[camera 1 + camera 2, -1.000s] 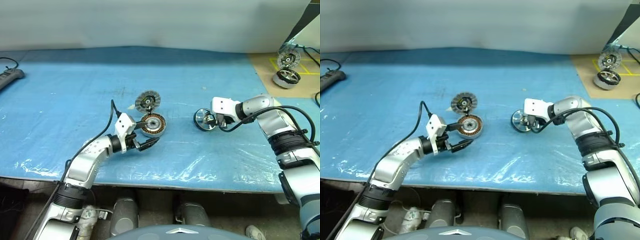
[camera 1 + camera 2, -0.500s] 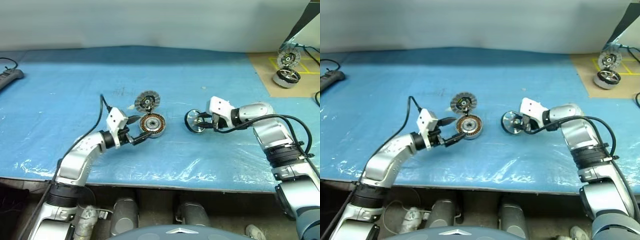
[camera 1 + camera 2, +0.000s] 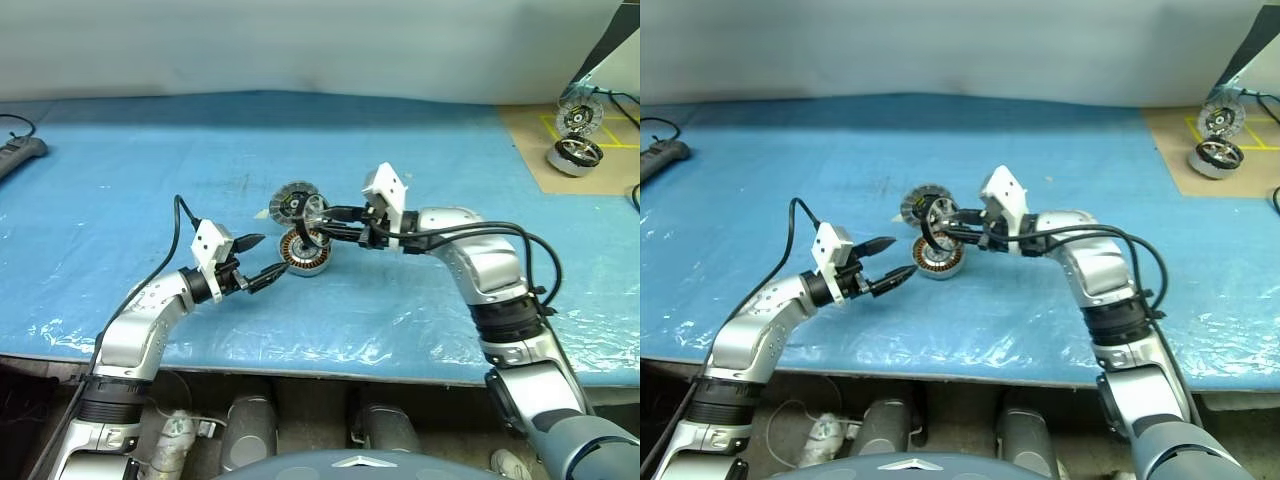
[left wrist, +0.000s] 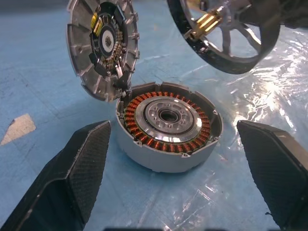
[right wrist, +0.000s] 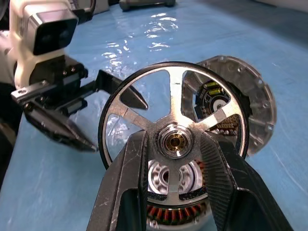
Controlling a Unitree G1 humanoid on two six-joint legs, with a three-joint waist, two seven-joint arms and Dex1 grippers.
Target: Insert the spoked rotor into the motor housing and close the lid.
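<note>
My right gripper is going to let go of the spoked rotor over the copper windings of the motor housing (image 3: 308, 251) (image 5: 174, 179), beside the tilted lid.
The motor housing (image 3: 305, 251), a silver cup with copper windings (image 4: 168, 126), sits on the blue sheet. The lid (image 3: 291, 203) stands tilted on edge against the housing's far rim, with its dark hub (image 4: 104, 44) showing. My right gripper (image 3: 322, 222) is shut on the spoked rotor (image 3: 938, 219) at its central hub (image 5: 174, 141). It holds the rotor tilted just above the housing. My left gripper (image 3: 903, 256) is open and empty, tilted down toward the table. It sits a little to the left of the housing, and the housing shows between its fingers (image 4: 79, 163).
A black power strip (image 3: 20, 155) lies at the far left edge. Another motor assembly (image 3: 574, 140) stands on a brown board at the far right. A glossy blue sheet (image 3: 420, 310) covers the table, and its front edge runs just before my arms.
My right gripper carried the rotor left and upward from the sheet to above the housing, turning it. My left gripper drew back a little to the left of the housing.
</note>
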